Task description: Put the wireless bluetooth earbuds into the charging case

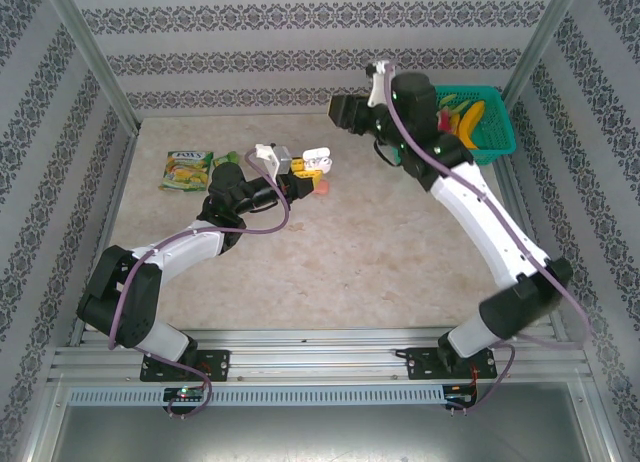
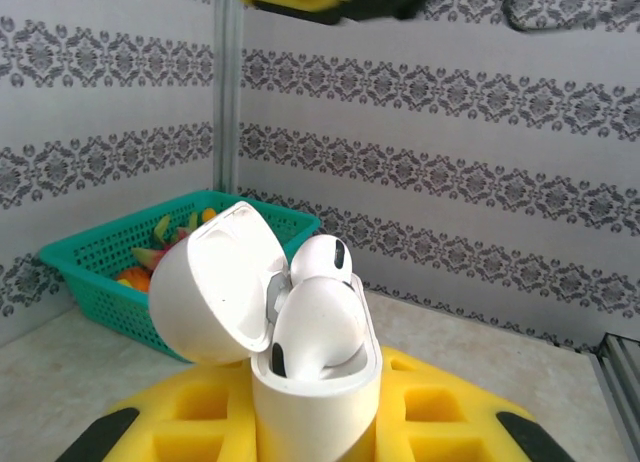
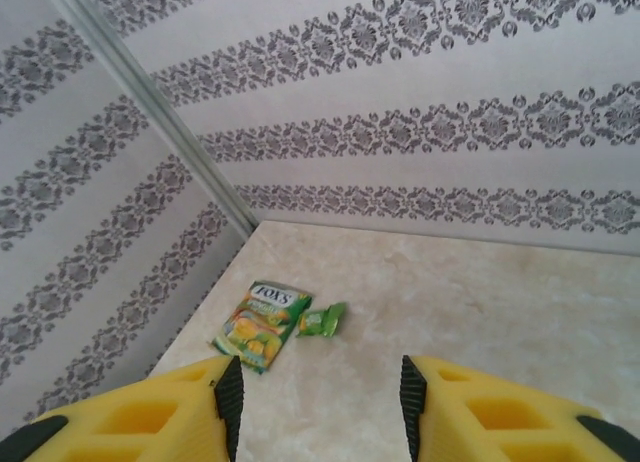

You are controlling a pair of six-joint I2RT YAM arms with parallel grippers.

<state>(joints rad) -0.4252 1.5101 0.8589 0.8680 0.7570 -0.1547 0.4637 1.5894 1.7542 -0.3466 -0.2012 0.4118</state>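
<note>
Next, my left gripper puts the white charging case down on the bare table [image 1: 315,228] just in front of the salmon-pink thing.
My left gripper [image 2: 315,427] is shut on the white charging case [image 2: 318,387], held upright between its yellow fingers [image 2: 165,422]. The case lid [image 2: 212,282] hangs open to the left. Two white earbuds sit in the case, one in front [image 2: 318,327] and one behind [image 2: 322,254]. In the top view the left gripper [image 1: 303,168] holds the case [image 1: 317,159] above the table's middle back. A small salmon-pink thing [image 1: 322,188] lies just under it; what it is I cannot tell. My right gripper [image 3: 320,402] is open and empty, raised high [image 1: 346,110] behind the case.
A green basket [image 1: 486,130] of fruit-like items stands at the back right, also seen in the left wrist view [image 2: 110,257]. A green candy bag [image 3: 258,324] and a small green wrapped candy [image 3: 322,320] lie at the back left. Patterned walls enclose the table.
</note>
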